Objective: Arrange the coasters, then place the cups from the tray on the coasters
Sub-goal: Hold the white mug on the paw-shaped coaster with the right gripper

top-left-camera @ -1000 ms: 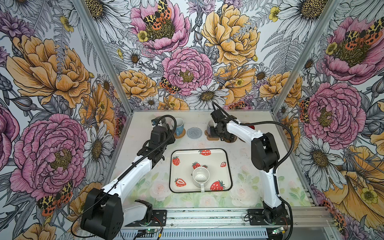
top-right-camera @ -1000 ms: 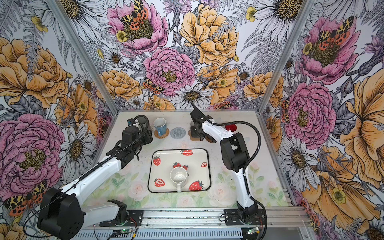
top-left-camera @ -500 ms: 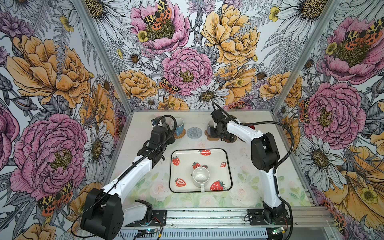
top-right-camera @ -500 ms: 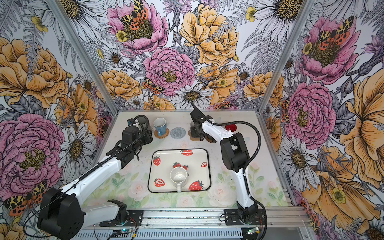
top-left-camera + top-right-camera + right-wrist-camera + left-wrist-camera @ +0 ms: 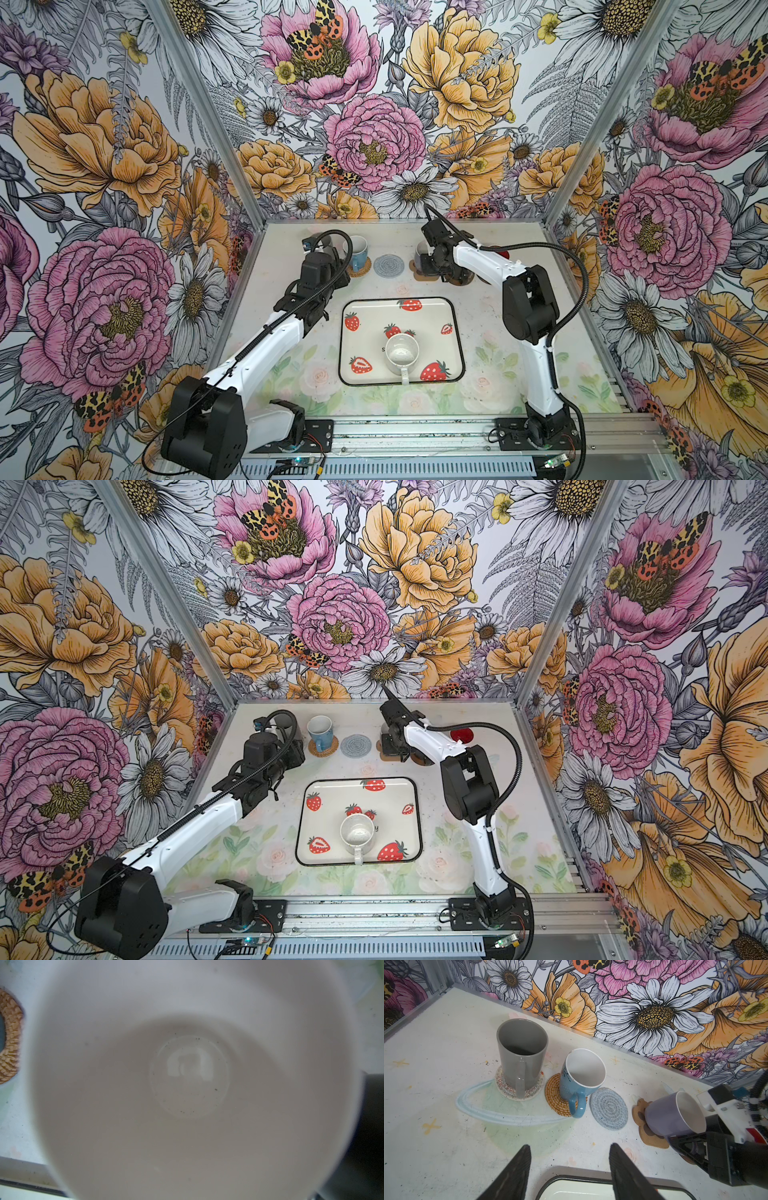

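I should release the lilac cup from my right gripper onto the brown paw-shaped coaster [image 5: 424, 269], beside the bare grey woven coaster.
My right gripper [image 5: 430, 266] is shut on the handle side of the lilac cup [image 5: 670, 1113], whose base is over the brown paw-shaped coaster [image 5: 641, 1118]; whether it rests there I cannot tell. The cup's white inside [image 5: 191, 1076] fills the right wrist view and hides the jaws. The grey cup [image 5: 521, 1051] stands on a patterned round coaster [image 5: 506, 1088]. On the rattan coaster [image 5: 554, 1093] sits the light blue cup [image 5: 579, 1082]. The grey woven coaster [image 5: 609, 1108] is bare. My left gripper [image 5: 570, 1151] is open and holds nothing, above the far rim of the tray [image 5: 453, 340]. A white cup [image 5: 401, 353] stands in the tray.
A cup with a red inside [image 5: 500, 251] stands at the back right, behind my right arm. A brown disc [image 5: 461, 283] shows partly under that arm. The flowered back wall runs close behind the row of coasters.
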`<action>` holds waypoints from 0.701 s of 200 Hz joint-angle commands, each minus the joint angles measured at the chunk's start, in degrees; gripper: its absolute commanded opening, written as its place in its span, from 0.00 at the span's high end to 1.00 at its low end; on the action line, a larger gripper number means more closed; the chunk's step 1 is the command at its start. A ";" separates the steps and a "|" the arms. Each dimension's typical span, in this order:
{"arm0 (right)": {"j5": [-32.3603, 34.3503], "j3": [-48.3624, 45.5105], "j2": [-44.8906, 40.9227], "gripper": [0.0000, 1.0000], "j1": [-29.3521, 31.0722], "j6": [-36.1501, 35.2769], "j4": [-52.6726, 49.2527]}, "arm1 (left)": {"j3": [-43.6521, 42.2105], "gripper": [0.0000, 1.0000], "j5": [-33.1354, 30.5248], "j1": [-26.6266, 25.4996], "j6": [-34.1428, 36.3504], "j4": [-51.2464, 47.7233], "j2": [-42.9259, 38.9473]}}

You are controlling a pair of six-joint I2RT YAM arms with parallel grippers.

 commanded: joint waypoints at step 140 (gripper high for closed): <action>1.68 1.54 1.16 1.00 -0.09 -0.26 0.73 | -0.15 0.38 0.54 0.64 0.75 0.01 0.01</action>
